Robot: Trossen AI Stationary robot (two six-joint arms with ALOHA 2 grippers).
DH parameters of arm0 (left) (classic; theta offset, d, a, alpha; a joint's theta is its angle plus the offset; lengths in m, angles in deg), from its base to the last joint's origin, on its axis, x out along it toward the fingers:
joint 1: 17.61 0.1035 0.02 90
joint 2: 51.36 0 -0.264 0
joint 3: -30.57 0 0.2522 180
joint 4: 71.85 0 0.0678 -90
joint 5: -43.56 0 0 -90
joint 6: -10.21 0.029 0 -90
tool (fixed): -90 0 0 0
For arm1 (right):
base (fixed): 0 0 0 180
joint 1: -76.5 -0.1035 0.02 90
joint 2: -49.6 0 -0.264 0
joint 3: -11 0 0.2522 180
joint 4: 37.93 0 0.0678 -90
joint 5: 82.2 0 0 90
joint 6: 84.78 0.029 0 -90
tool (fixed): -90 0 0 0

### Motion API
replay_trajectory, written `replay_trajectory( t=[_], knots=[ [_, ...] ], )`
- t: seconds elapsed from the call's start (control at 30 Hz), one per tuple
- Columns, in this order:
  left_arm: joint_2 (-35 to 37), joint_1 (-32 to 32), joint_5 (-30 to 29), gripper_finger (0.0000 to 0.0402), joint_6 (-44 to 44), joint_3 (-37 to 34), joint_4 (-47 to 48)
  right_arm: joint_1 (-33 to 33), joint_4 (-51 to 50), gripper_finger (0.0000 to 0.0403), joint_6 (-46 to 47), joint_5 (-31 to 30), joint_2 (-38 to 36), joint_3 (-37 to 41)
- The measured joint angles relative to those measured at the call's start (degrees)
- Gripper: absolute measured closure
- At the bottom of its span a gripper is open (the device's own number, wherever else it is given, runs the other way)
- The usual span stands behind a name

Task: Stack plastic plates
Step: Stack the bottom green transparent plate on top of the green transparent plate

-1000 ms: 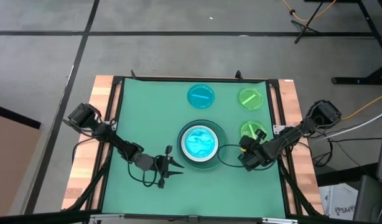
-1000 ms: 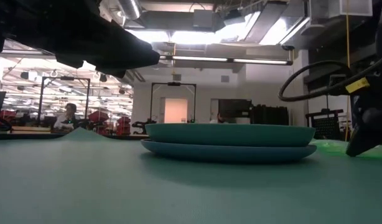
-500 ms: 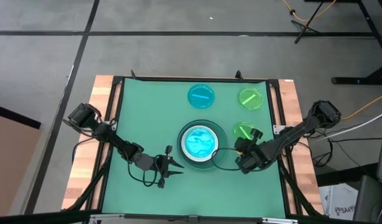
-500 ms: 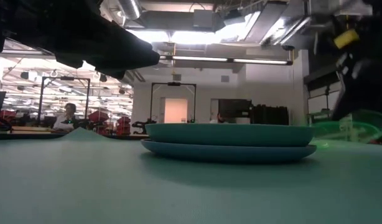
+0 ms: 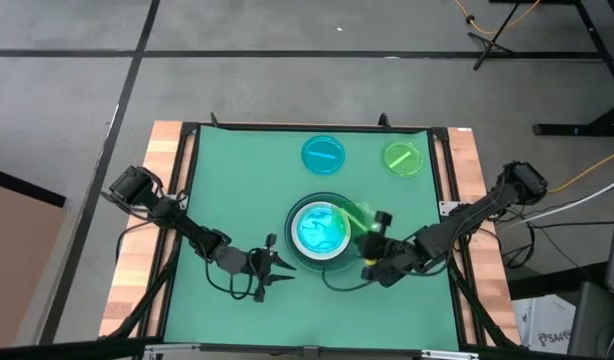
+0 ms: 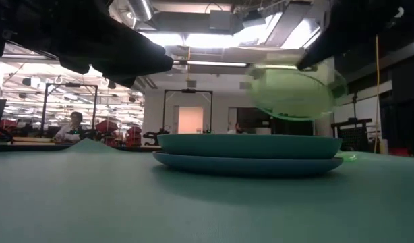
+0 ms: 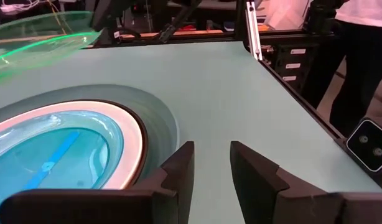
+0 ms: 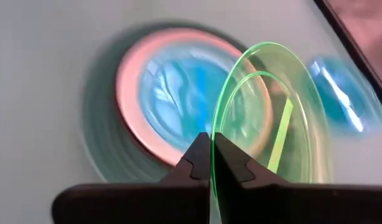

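Note:
The small green plate, now tilted above the stack's side, will be released by my right gripper flat on the small cyan plate atop the mid-table stack (image 5: 323,226) (image 8: 194,94).
A stack (image 5: 318,228) sits mid-table: a large teal plate at the bottom, black and white rims above it, a small cyan plate on top. My right gripper (image 5: 369,232) is shut on a small translucent green plate (image 6: 291,91), which hangs tilted above the stack's right side. Another cyan plate (image 5: 323,153) and another green plate (image 5: 402,157) lie flat near the far edge. My left gripper (image 5: 285,268) waits open, just off the stack's near-left side, and touches nothing. My right gripper pinches the green plate's rim (image 8: 211,144) between its two fingers, which point down from the table's right side. The plate is lifted clear and tilted, with its gripped side (image 6: 328,74) higher and nothing under it but the stack (image 6: 247,154).
The green mat (image 5: 237,180) has bare room on its left half and along the near edge. A black cable (image 5: 339,283) loops on the mat near the right arm. People and furniture show in the room behind the table.
My right gripper has lifted a small green plate off the mat at the table's right side. It has carried the plate up and toward the table's left, over the stack's right edge. The plate has tipped from flat to tilted. The left arm has kept still.

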Motion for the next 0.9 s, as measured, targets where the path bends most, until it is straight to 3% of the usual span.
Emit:
replay_trajectory(
  t=[0.3, 0.9],
  knots=[
    [0.0, 0.0, -0.1, 0.0305, -0.1, 0.0, 0.0, 0.4, 15.3, 0.0403, -20.3, 1.6, 5.2, 0.0],
    [0.0, 0.1, 0.4, 0.0305, 2.0, 0.0, -0.5, 8.9, 23.2, 0.0402, -23.0, 12.2, 16.4, 0.0]
  ],
)
